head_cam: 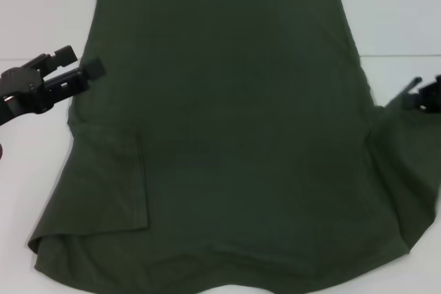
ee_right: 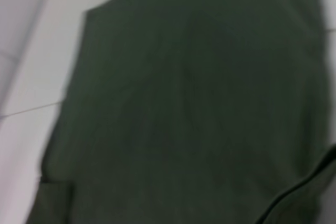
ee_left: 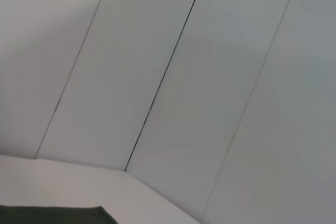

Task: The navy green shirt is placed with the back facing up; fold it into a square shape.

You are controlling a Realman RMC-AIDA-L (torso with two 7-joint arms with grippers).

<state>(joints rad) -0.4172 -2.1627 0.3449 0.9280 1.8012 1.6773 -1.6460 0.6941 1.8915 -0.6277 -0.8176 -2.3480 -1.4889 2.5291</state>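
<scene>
The robot's left gripper will next grab the navy green shirt at the folded-in sleeve's outer fold (head_cam: pixel 43 226), near the shirt's near corner.
The navy green shirt (head_cam: pixel 234 129) lies spread flat on the white table (head_cam: pixel 41 18), plain side up, with no lettering showing. Its sleeve on the left side is folded inward over the body (head_cam: pixel 110 184); the sleeve on the right side (head_cam: pixel 410 170) still spreads outward. My left gripper (head_cam: pixel 84 61) hovers at the shirt's left edge, open, with nothing between its fingers. My right gripper (head_cam: pixel 417 93) sits at the shirt's right edge, mostly cut off by the frame. The right wrist view is filled by the shirt (ee_right: pixel 189 108). A corner of the shirt (ee_left: pixel 58 215) shows in the left wrist view.
White table surface (ee_right: pixel 31 77) borders the shirt on both sides. A pale panelled wall (ee_left: pixel 173 77) rises behind the table. The shirt's near hem runs off the bottom of the head view.
</scene>
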